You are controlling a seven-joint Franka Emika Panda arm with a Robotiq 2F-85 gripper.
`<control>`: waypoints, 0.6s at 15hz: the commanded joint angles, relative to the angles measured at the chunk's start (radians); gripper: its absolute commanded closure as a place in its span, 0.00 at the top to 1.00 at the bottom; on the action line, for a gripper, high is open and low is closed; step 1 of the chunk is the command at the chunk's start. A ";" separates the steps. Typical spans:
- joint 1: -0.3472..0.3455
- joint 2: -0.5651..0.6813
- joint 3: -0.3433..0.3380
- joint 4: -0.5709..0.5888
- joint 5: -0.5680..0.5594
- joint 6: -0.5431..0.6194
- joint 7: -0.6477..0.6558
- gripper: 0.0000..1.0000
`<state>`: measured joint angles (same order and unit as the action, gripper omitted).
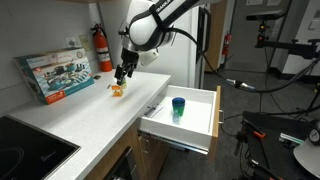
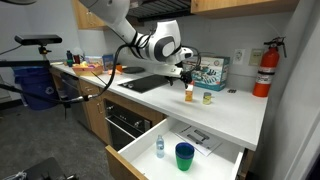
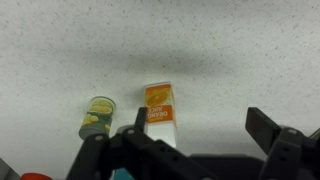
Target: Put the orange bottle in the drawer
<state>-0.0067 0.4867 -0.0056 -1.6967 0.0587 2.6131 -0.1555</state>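
The orange carton's pale top [image 1: 117, 86] [image 3: 162, 132], just above its orange label, should be my gripper's next stop, and my gripper will close there.
The orange juice carton [image 1: 117, 89] stands upright on the white countertop, also seen in an exterior view [image 2: 188, 96] and in the wrist view [image 3: 158, 108], where it shows an orange label end and a pale end. My gripper [image 1: 122, 72] hangs just above it, also seen in an exterior view [image 2: 185, 72]. In the wrist view the gripper [image 3: 200, 135] is open and empty, with the carton near one finger. The white drawer [image 1: 176, 135] is pulled out below the counter edge, also seen in an exterior view [image 2: 130, 156].
A blue cup [image 1: 178, 107] [image 2: 185, 155] nested in a green cup and a small clear bottle [image 2: 159, 146] are in the drawer. A yellow-green can [image 3: 98, 117] [image 2: 207, 98] stands beside the orange juice carton. A printed box [image 1: 55, 75], a fire extinguisher [image 1: 100, 48] and a black cooktop [image 1: 25, 150] are nearby.
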 commanded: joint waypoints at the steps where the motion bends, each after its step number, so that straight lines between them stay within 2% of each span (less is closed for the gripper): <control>1: 0.003 0.024 -0.009 0.014 -0.028 0.020 0.066 1.00; 5: 0.005 0.075 -0.027 0.060 -0.041 0.038 0.126 1.00; 9: -0.016 0.140 -0.018 0.129 -0.032 0.063 0.107 1.00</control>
<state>-0.0122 0.5566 -0.0233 -1.6583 0.0441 2.6528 -0.0601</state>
